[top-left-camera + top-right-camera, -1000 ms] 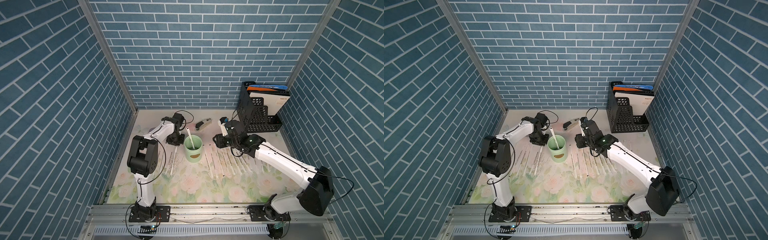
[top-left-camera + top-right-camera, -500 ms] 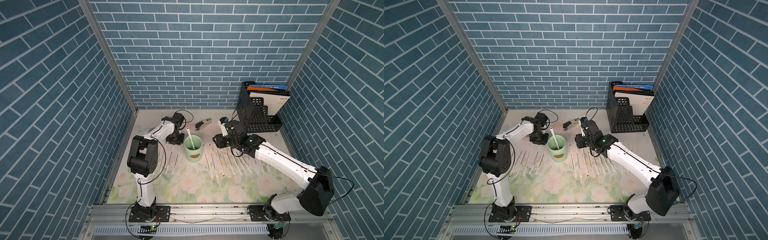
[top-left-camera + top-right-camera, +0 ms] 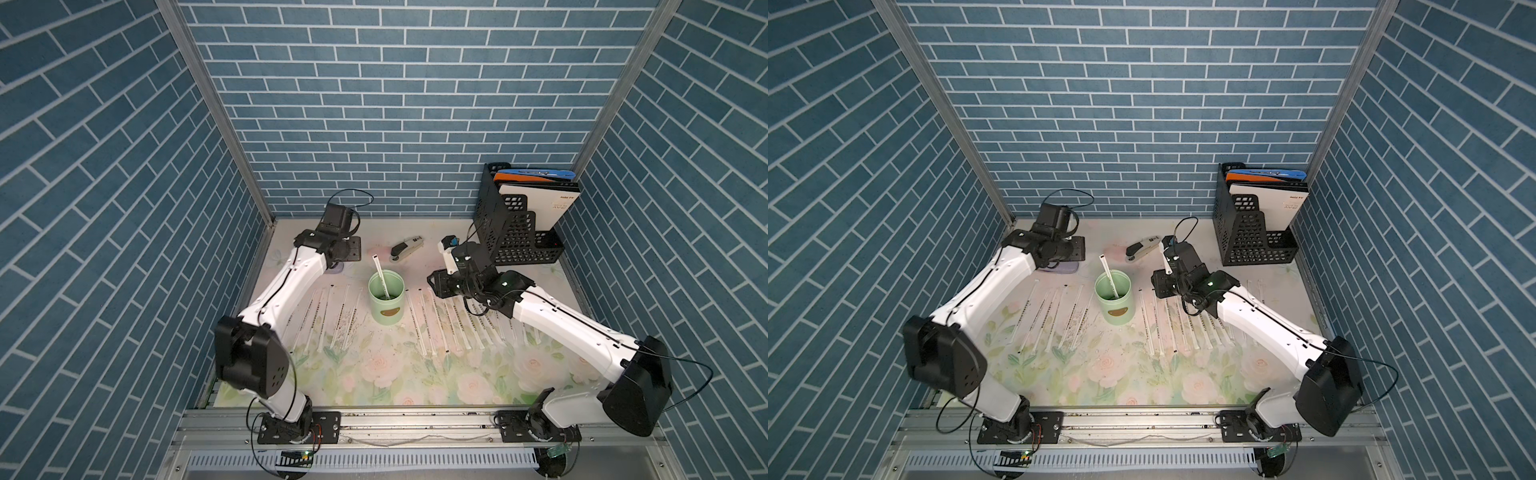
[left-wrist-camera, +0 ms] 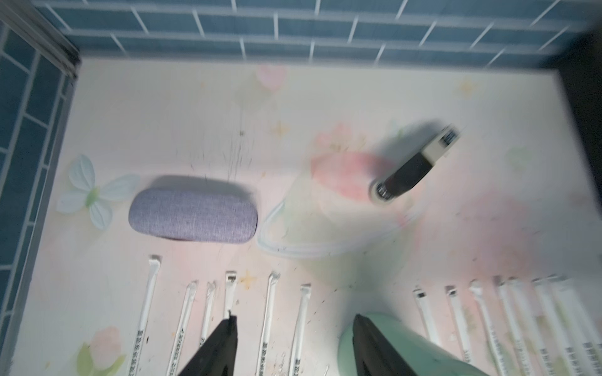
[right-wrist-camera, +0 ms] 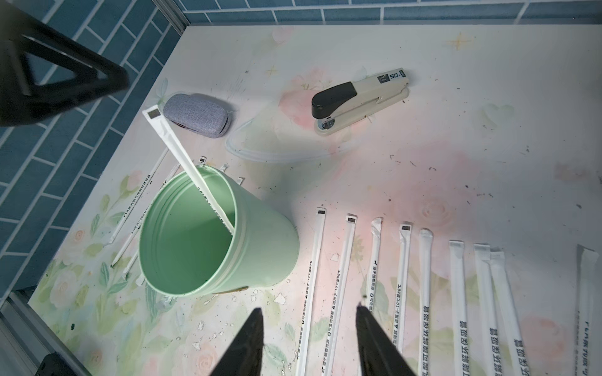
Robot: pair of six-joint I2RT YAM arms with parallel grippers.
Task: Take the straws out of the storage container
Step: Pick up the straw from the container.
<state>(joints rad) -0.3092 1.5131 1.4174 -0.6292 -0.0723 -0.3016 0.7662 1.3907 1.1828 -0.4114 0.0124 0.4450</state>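
My left gripper next grips the upper part of the white straw (image 3: 378, 267) leaning in the mint-green cup, just above the cup's rim.
The storage container (image 3: 386, 301) (image 3: 1113, 301) is a mint-green cup standing upright mid-table. One white wrapped straw (image 3: 380, 276) (image 5: 182, 153) leans in it, its top past the rim. Several more straws lie flat in rows left (image 3: 328, 316) and right (image 3: 457, 324) of the cup. My left gripper (image 4: 294, 315) is open and holds nothing; it hovers over the far ends of the left row, with the cup (image 4: 407, 351) behind one finger. Just right of the cup (image 5: 195, 241), my right gripper (image 5: 309, 307) stands open and empty over the right row of straws (image 5: 404, 276).
A stapler (image 3: 406, 251) (image 5: 358, 101) lies behind the cup. A grey-purple fabric case (image 4: 192, 215) lies at the back left, with a pale curved pattern printed on the table (image 4: 325, 234) beside it. A black perforated file holder (image 3: 515, 224) with folders fills the back right corner. Brick walls close three sides.
My left gripper's jaws have opened. My left arm has swung back, away from the cup; my right arm stays almost where it was, and the straw in the cup has not moved.
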